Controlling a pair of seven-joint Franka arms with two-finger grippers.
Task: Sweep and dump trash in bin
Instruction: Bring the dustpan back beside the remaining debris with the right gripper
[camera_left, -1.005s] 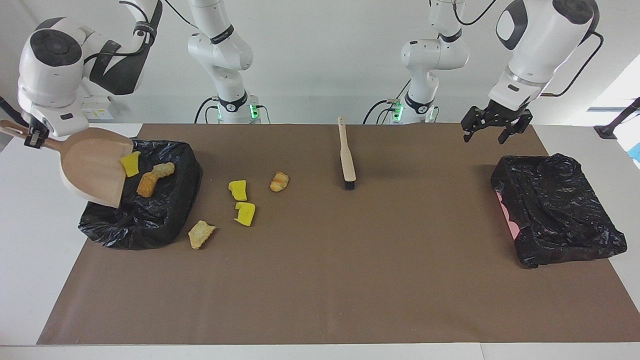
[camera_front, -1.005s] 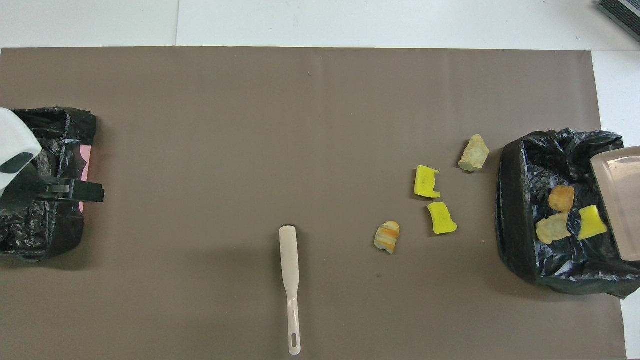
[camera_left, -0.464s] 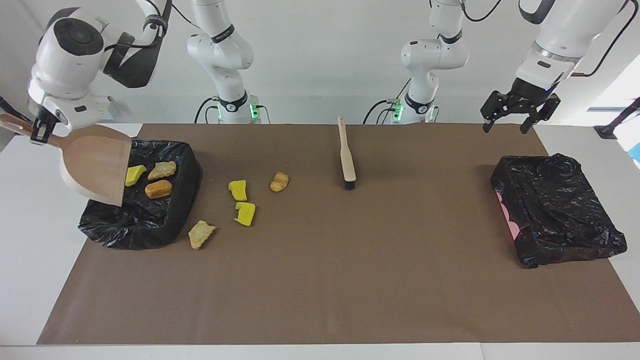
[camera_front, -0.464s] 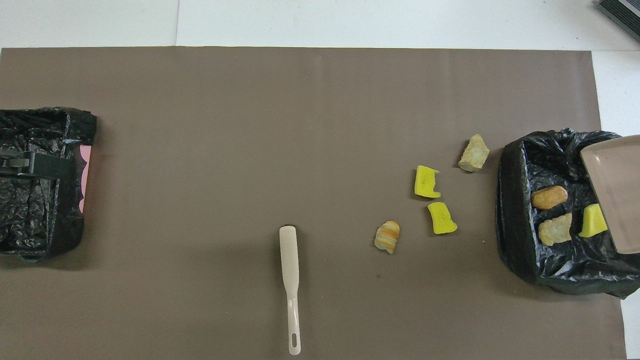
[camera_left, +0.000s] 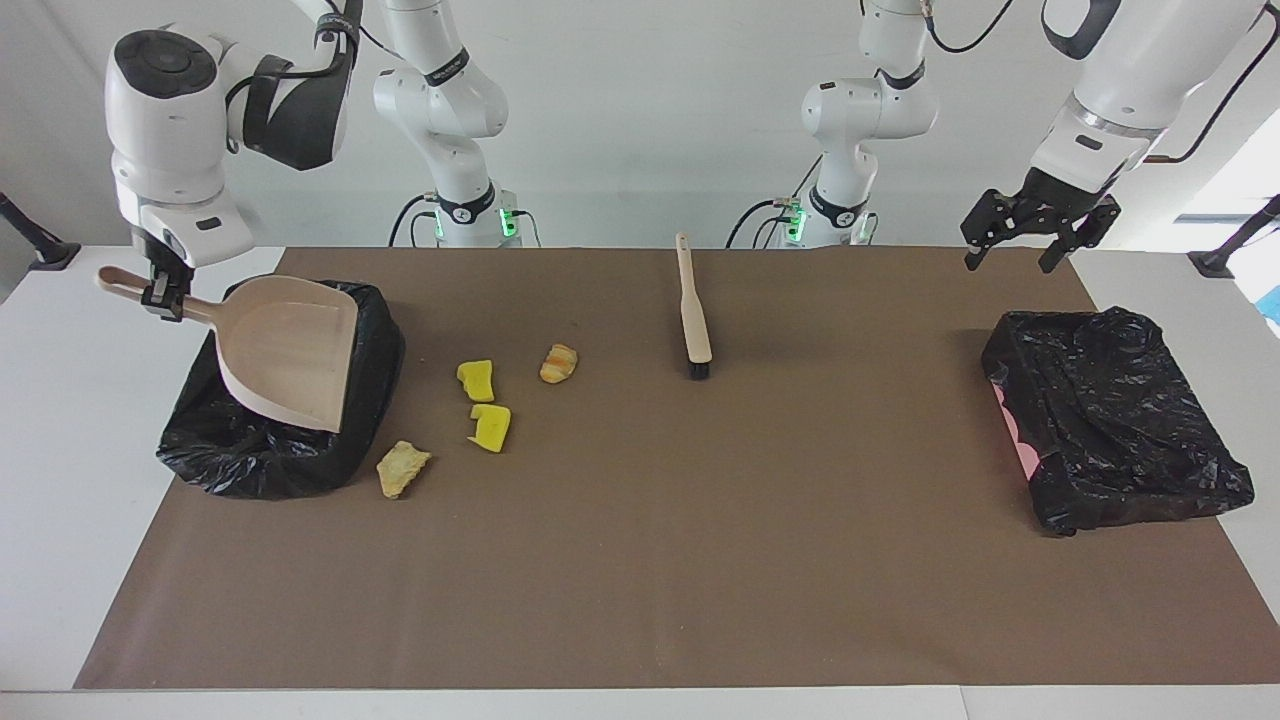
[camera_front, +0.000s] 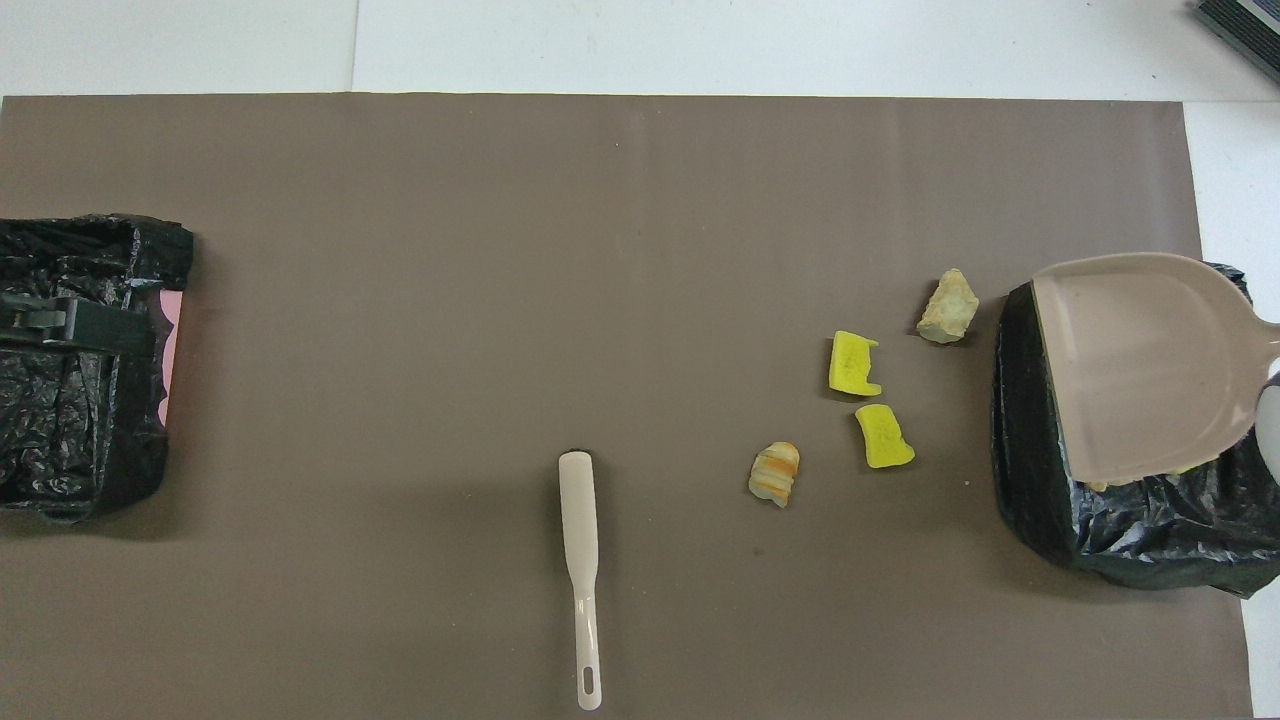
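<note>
The robot's right gripper needs to set the beige dustpan down on the brown mat (camera_front: 601, 278) beyond the wide end of the beige brush.
My right gripper (camera_left: 160, 293) is shut on the handle of the beige dustpan (camera_left: 290, 360), holding it over the black-bagged bin (camera_left: 200, 450) at the right arm's end. The pan (camera_front: 1140, 360) covers the bin's inside (camera_front: 1030, 480), so the trash in the bin is almost wholly hidden. Loose trash lies on the mat beside that bin: two yellow wedges (camera_left: 476, 380) (camera_left: 491, 427), a striped pastry (camera_left: 559, 363) and a pale pastry (camera_left: 402, 468). These also show in the overhead view (camera_front: 853, 363) (camera_front: 884, 437) (camera_front: 775, 473) (camera_front: 948, 306). My left gripper (camera_left: 1040, 230) is open and empty, raised over the other bin.
A beige brush (camera_left: 692, 310) lies on the brown mat near the robots' edge, also seen in the overhead view (camera_front: 578, 540). A second black-bagged bin (camera_left: 1110, 410) stands at the left arm's end, with the left gripper (camera_front: 110, 330) over it.
The dustpan swung from steeply tipped to nearly level over the bin, covering three pieces that slid into it. The left gripper rose and has since held still.
</note>
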